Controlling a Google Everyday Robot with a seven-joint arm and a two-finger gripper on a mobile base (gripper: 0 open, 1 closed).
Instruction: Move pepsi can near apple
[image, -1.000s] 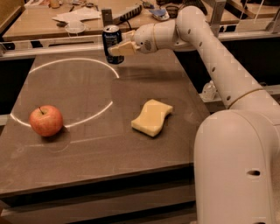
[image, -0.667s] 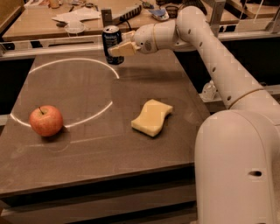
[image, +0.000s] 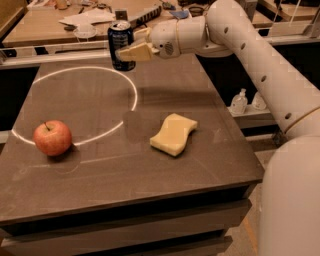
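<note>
My gripper is going to let go of the pepsi can on the white ring's near edge (image: 97, 133), beside the red apple.
The dark blue pepsi can (image: 118, 44) is held up in the air above the far part of the dark table (image: 150, 200), with a white ring marked on the top. My gripper (image: 132, 44) reaches in from the right and is shut on the can's right side, one pale finger (image: 134, 52) in front of it and one behind. The red apple (image: 52, 137) sits at the near left of the table, on the ring's edge, far from the can.
A pale yellow sponge (image: 173, 134) lies right of the table's centre. My white arm (image: 260, 65) spans the right side above the table. A cluttered bench (image: 75, 20) stands behind the table. Small bottles (image: 240, 102) sit low at the right.
The can and my gripper have shifted slightly to the left above the far part of the table. The apple and the sponge have not moved.
</note>
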